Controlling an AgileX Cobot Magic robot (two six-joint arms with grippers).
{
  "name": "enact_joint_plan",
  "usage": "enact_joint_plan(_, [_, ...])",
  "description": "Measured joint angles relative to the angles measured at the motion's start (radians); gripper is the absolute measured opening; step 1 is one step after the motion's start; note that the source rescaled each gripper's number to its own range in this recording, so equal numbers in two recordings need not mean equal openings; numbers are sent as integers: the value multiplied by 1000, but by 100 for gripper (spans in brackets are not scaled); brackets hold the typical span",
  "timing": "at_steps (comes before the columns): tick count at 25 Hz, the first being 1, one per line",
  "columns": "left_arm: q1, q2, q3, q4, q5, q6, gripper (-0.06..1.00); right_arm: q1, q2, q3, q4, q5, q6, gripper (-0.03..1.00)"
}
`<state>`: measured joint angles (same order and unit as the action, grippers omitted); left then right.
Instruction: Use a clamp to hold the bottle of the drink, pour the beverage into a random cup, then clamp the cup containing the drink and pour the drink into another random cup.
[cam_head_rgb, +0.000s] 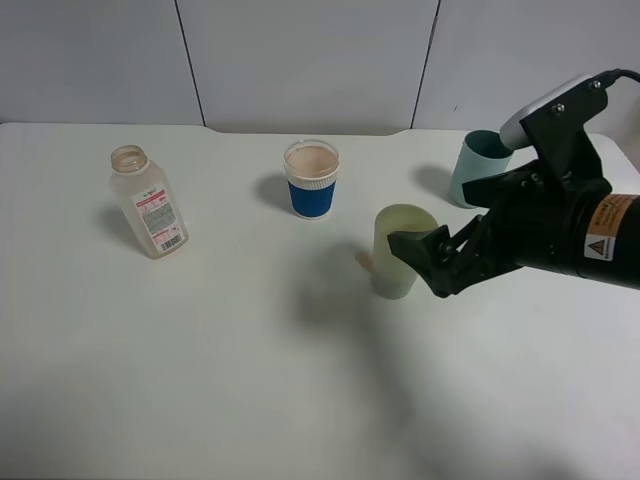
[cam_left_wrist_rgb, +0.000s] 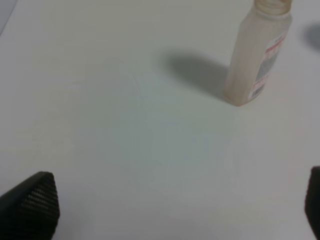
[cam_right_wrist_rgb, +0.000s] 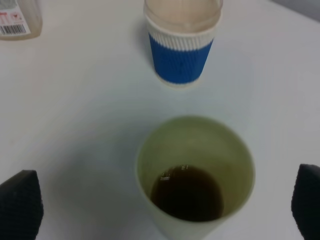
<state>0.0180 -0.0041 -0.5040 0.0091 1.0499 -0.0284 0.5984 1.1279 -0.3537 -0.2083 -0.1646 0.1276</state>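
The pale green cup holds the dark drink that is to be poured, and my right gripper will close around the lower half (cam_head_rgb: 390, 273) (cam_right_wrist_rgb: 186, 227) of that cup.
A pale plastic bottle (cam_head_rgb: 148, 214) with a red-and-white label stands uncapped at the table's left; it also shows in the left wrist view (cam_left_wrist_rgb: 257, 54). A pale green cup (cam_head_rgb: 402, 250) stands right of centre and holds dark drink (cam_right_wrist_rgb: 186, 193). A blue-sleeved paper cup (cam_head_rgb: 311, 178) stands behind it, seen too in the right wrist view (cam_right_wrist_rgb: 182, 45). My right gripper (cam_head_rgb: 432, 262) is open, its fingers on either side of the green cup (cam_right_wrist_rgb: 195, 175), apart from it. My left gripper (cam_left_wrist_rgb: 175, 205) is open over bare table, short of the bottle; its arm is outside the exterior view.
A teal cup (cam_head_rgb: 478, 168) stands at the back right, partly behind my right arm. The white table (cam_head_rgb: 200, 380) meets grey wall panels at its far edge.
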Motion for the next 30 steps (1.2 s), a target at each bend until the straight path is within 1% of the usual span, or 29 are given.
enact_joint_plan(4, [0,0,0,0,0,0,100,0,0,14,91,1,-45,100])
enact_joint_plan(11, [0,0,0,0,0,0,100,-52,0,15,374,8,-258,100])
enact_joint_plan(15, [0,0,0,0,0,0,100,-58,0,15,569,9,-458,100])
enact_joint_plan(20, [0,0,0,0,0,0,100,-58,5,15,831,28,-757,100])
enact_joint_plan(22, [0,0,0,0,0,0,100,-58,24,15,888,39,-850,100])
enact_joint_plan(24, [0,0,0,0,0,0,100,-58,58,15,913,48,-906,100])
enact_joint_plan(27, [0,0,0,0,0,0,100,-58,124,15,921,40,-918,100])
enact_joint_plan(30, [0,0,0,0,0,0,100,-58,193,15,924,-1,-916,100])
